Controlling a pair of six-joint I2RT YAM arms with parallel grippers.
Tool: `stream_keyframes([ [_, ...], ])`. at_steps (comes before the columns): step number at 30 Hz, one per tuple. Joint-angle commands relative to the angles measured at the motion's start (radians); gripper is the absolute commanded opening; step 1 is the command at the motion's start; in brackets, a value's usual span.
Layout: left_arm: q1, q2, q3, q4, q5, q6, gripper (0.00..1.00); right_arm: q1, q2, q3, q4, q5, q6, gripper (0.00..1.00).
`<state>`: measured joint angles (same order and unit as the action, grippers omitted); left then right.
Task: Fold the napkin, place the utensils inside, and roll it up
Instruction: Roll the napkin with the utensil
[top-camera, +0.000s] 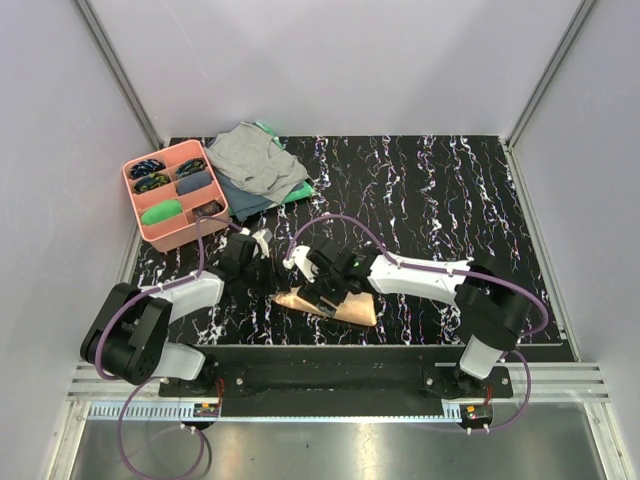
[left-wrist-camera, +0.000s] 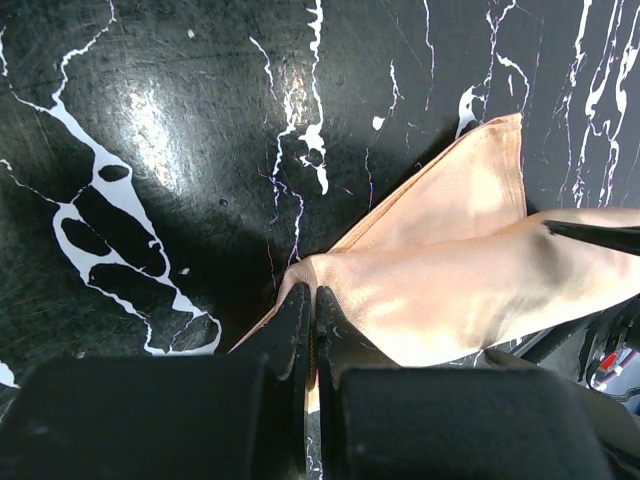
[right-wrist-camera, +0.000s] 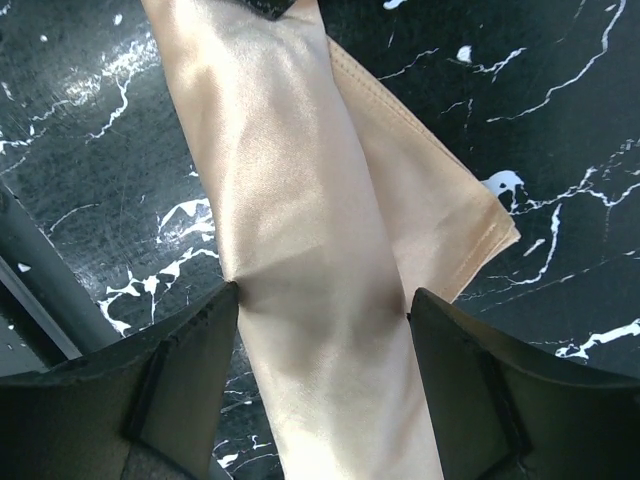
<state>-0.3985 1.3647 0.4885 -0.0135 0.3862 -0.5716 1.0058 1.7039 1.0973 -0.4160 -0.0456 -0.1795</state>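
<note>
A flat corner of the napkin still sticks out from under the napkin roll, but my left gripper will next open and back away from the roll's end (left-wrist-camera: 318, 266), leaving the roll to my right gripper.
The peach-orange napkin (top-camera: 335, 303) lies rolled into a long tube near the table's front edge, with one flat corner sticking out from under it. In the left wrist view my left gripper (left-wrist-camera: 315, 296) is shut on the pointed end of the napkin (left-wrist-camera: 450, 270). In the right wrist view my right gripper (right-wrist-camera: 325, 300) straddles the napkin roll (right-wrist-camera: 290, 190), and both fingers press its sides. In the top view the left gripper (top-camera: 268, 283) is at the roll's left end and the right gripper (top-camera: 320, 285) is over its middle. The utensils are hidden.
A pink tray (top-camera: 186, 236) with small dark and green items stands at the back left. A grey cloth (top-camera: 255, 155) lies on a green cloth (top-camera: 297, 193) beside it. The black marbled table's front rail (top-camera: 330, 375) runs just below the roll.
</note>
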Motion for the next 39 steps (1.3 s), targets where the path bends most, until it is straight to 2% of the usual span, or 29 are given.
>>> stream_keyframes([
  [1,-0.002,0.011,0.027,-0.040,-0.010,0.033,0.00,0.001,0.007,0.016,0.034,-0.057,-0.018,0.77],
  [9,-0.002,0.011,0.039,-0.054,-0.010,0.035,0.00,0.030,0.031,-0.007,0.031,-0.073,0.041,0.77],
  [18,-0.002,-0.010,0.055,-0.085,-0.027,0.026,0.00,0.050,0.114,0.007,0.010,0.049,0.167,0.71],
  [22,-0.002,-0.027,0.070,-0.106,-0.035,0.024,0.00,0.056,0.152,-0.002,0.009,0.119,0.244,0.44],
  [24,-0.002,-0.045,0.090,-0.126,-0.049,0.029,0.00,0.057,0.155,-0.010,0.016,0.113,0.256,0.36],
  [25,0.000,-0.055,0.099,-0.155,-0.069,0.032,0.09,0.054,0.154,-0.014,0.022,0.087,0.259,0.32],
  [28,0.007,-0.116,0.137,-0.216,-0.113,0.047,0.30,0.054,0.131,-0.040,0.060,0.012,0.252,0.30],
  [29,0.010,-0.157,0.145,-0.229,-0.121,0.050,0.46,0.054,0.123,-0.046,0.071,-0.014,0.247,0.30],
  [32,0.015,-0.238,0.160,-0.266,-0.153,0.061,0.63,0.048,0.128,-0.062,0.108,-0.138,0.226,0.29],
  [39,0.015,-0.358,0.081,-0.296,-0.162,0.039,0.80,-0.045,0.181,-0.034,0.151,-0.497,0.219,0.28],
])
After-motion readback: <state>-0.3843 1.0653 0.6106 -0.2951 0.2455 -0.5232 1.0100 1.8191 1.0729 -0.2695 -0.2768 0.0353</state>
